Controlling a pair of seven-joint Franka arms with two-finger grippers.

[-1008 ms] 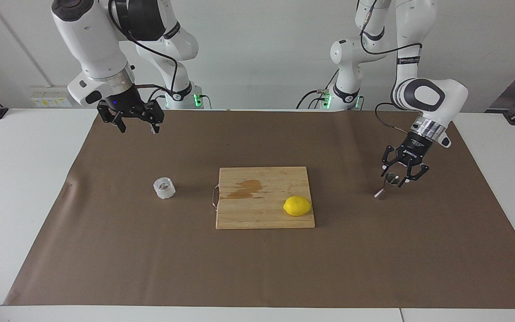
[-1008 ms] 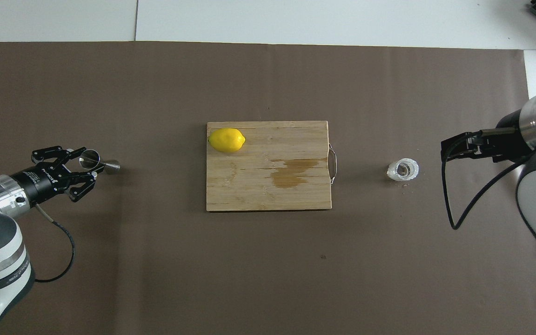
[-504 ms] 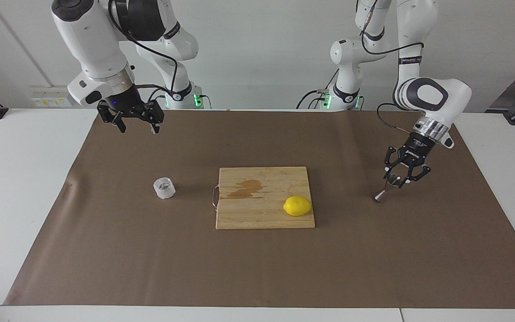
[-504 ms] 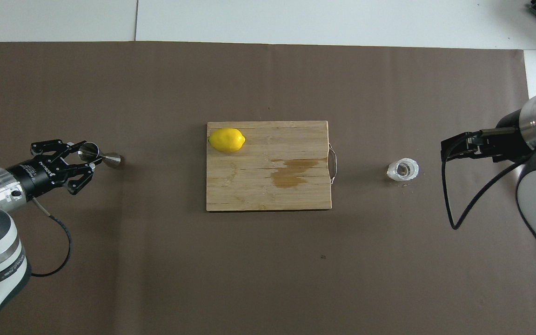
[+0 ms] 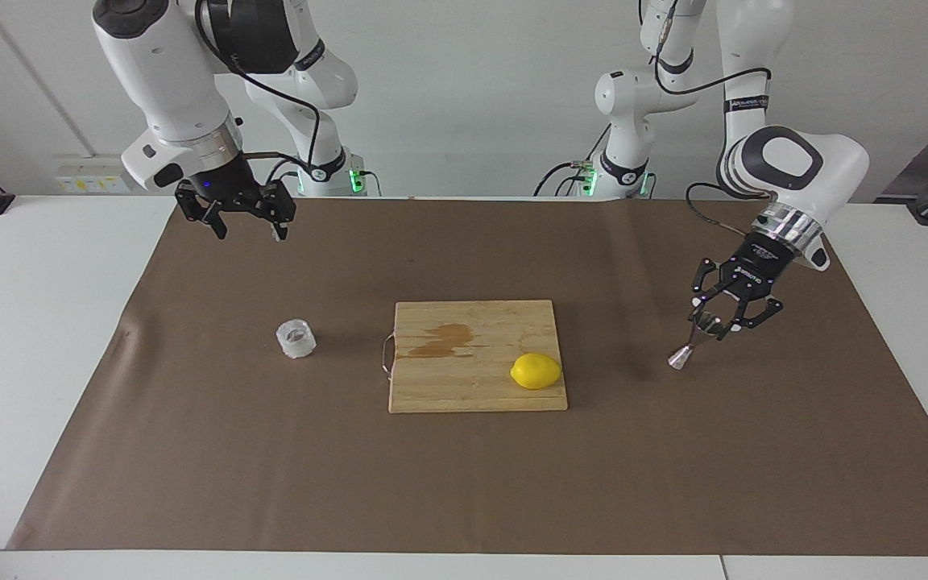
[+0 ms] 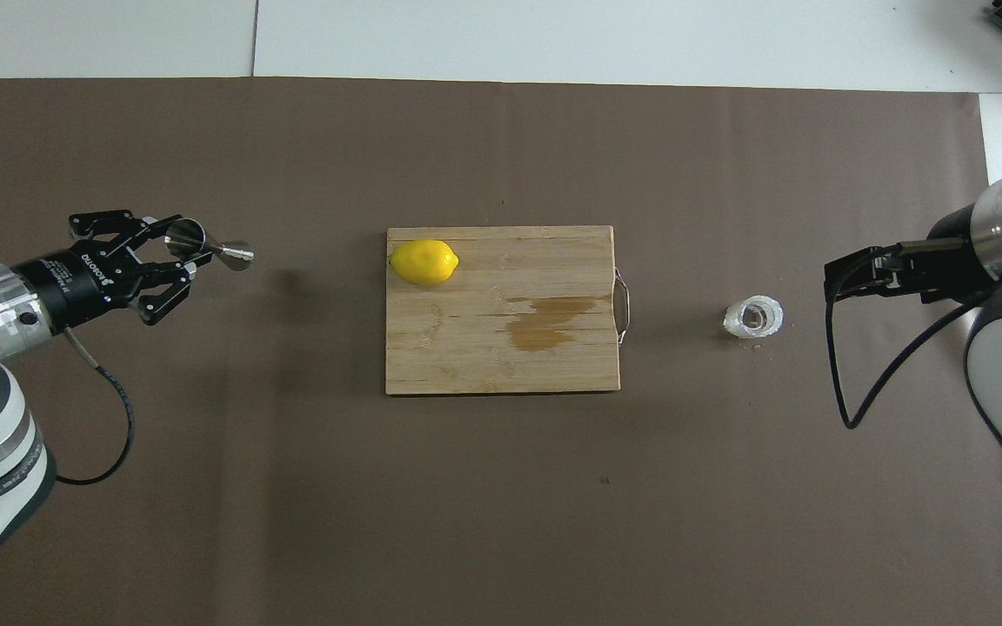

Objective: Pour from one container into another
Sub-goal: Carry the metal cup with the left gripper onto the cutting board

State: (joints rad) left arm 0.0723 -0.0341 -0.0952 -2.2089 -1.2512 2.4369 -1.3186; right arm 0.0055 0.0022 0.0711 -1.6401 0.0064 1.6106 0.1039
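Observation:
Next, I let go of the steel jigger with my left gripper on the dark wet stain of the wooden cutting board (image 6: 564, 304). The jigger now hangs tilted, clear of the mat.
My left gripper (image 5: 712, 321) (image 6: 177, 246) is shut on the upper cone of the steel jigger (image 5: 691, 341) (image 6: 210, 247). The jigger hangs tilted, clear of the brown mat (image 5: 464, 483), over the left arm's end of the table, and its shadow lies apart from it. The small clear glass cup (image 5: 296, 338) (image 6: 753, 316) stands upright on the mat toward the right arm's end. My right gripper (image 5: 243, 223) (image 6: 830, 280) hangs open and empty over the mat, well apart from the cup.
A wooden cutting board (image 5: 464, 391) (image 6: 484, 365) with a dark wet stain and a wire handle lies mid-table. A yellow lemon (image 5: 536, 370) (image 6: 424, 262) rests on the corner of it toward the left arm. Bare white tabletop (image 5: 37, 322) borders the mat.
My left gripper finished closing on the jigger and lifted it off the mat, tilting it and carrying it slightly toward the board. The right arm and the cup have not moved.

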